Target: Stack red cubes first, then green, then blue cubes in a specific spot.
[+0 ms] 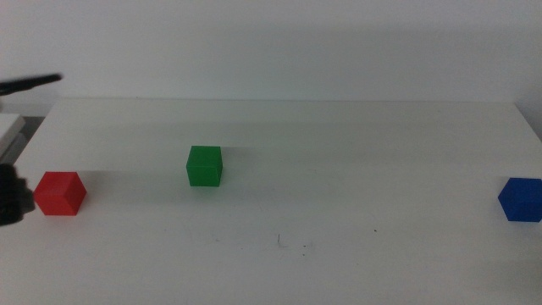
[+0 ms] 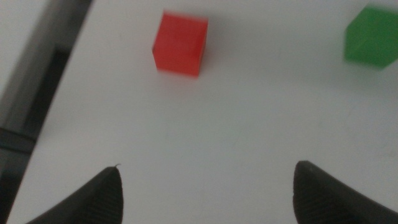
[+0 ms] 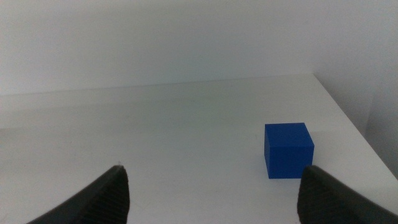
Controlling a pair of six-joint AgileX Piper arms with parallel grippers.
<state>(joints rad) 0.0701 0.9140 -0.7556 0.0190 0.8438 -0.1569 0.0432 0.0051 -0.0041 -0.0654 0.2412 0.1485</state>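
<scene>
My left gripper is going to close around the upper part of the red cube [image 1: 60, 187] [image 2: 181, 38], because red comes first in the stack.
The red cube [image 1: 59, 193] sits at the table's left side, and the left wrist view shows this red cube [image 2: 180, 43] a little ahead of my left gripper [image 2: 208, 183], which is open and empty. A dark part of that gripper [image 1: 10, 196] shows at the middle view's left edge, just beside the red cube. The green cube [image 1: 204, 165] stands left of centre, and the left wrist view catches it [image 2: 372, 35] too. The blue cube [image 1: 519, 199] rests at the far right. My right gripper [image 3: 211, 183] is open and empty, with the blue cube [image 3: 288, 150] close ahead. The faint scribble spot [image 1: 284, 244] lies near the front centre.
A tiny dark dot [image 1: 376, 230] marks the tabletop right of the scribble. The table's left edge [image 2: 43, 93] runs close to the red cube, and the right edge [image 3: 348, 118] is near the blue cube. A dark rod [image 1: 32, 82] pokes in at the back left.
</scene>
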